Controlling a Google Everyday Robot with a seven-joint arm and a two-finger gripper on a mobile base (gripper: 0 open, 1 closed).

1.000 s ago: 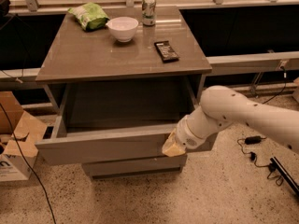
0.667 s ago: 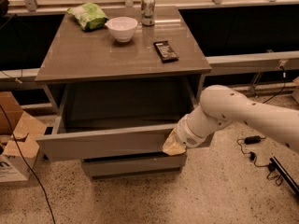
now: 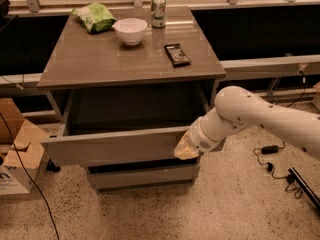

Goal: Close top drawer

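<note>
Next, I open my gripper to let go of the top drawer, now pulled well out of the cabinet, when it is just beneath the front edge of the grey cabinet top (image 3: 130, 118).
The top drawer (image 3: 115, 146) is a wide grey box drawer, pulled well out of the cabinet, its inside dark and seemingly empty. Its flat front faces me at mid-left. My gripper (image 3: 185, 148) is at the right end of the drawer front, pressed against it at the end of my white arm (image 3: 260, 116). A lower, shorter grey drawer front (image 3: 142, 176) sits beneath it.
On the grey cabinet top (image 3: 90, 64) stand a white bowl (image 3: 131, 30), a green bag (image 3: 95, 16), a can (image 3: 158, 11) and a dark flat packet (image 3: 177, 54). Cardboard boxes (image 3: 17, 154) sit on the floor left. Cables and a plug (image 3: 270, 151) lie on the floor right.
The drawer front and my gripper have shifted slightly back toward the cabinet; the change is small.
</note>
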